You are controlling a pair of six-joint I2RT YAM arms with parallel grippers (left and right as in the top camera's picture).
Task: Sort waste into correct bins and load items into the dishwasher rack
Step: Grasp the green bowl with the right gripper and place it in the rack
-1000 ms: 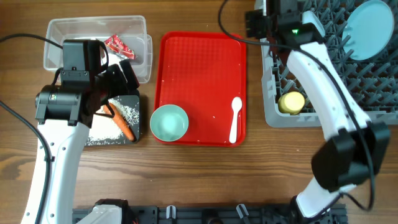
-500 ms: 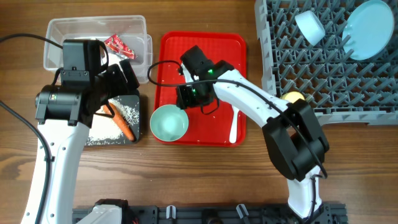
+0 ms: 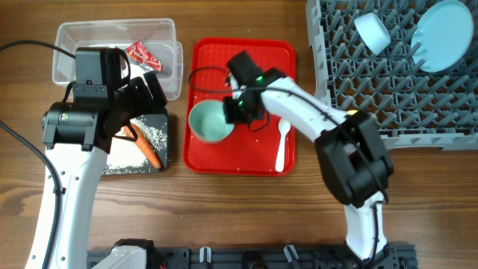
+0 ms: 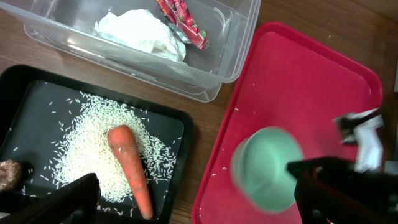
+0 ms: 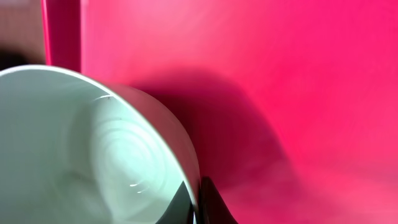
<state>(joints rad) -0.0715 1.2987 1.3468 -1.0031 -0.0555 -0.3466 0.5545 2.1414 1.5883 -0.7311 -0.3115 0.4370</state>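
Note:
I should use my right gripper to put down the mint green bowl in the grey dishwasher rack (image 3: 380, 76), just in front of the white bowl.
My right gripper (image 3: 237, 112) is shut on the rim of the mint green bowl (image 3: 209, 121), which is tilted at the left side of the red tray (image 3: 246, 67). In the right wrist view the right gripper (image 5: 199, 200) pinches the bowl's (image 5: 93, 155) wall, one finger inside and one outside. My left gripper (image 4: 193, 186) hangs open and empty over the black tray (image 4: 25, 93), where the carrot (image 4: 130, 165), the rice (image 4: 81, 143) and a brown scrap (image 4: 7, 174) lie. The clear tub (image 3: 75, 33) holds the napkin (image 4: 143, 34) and the red wrapper (image 3: 140, 52).
A white spoon (image 3: 282, 142) lies on the right of the red tray. At the top right, the grey dishwasher rack (image 3: 336, 90) holds the light blue plate (image 3: 444, 26) and the white bowl (image 3: 372, 31). Bare wood lies in front.
My right arm swung from the rack to the red tray, shut on the mint bowl's rim and tipped it up and back. The left arm stayed still.

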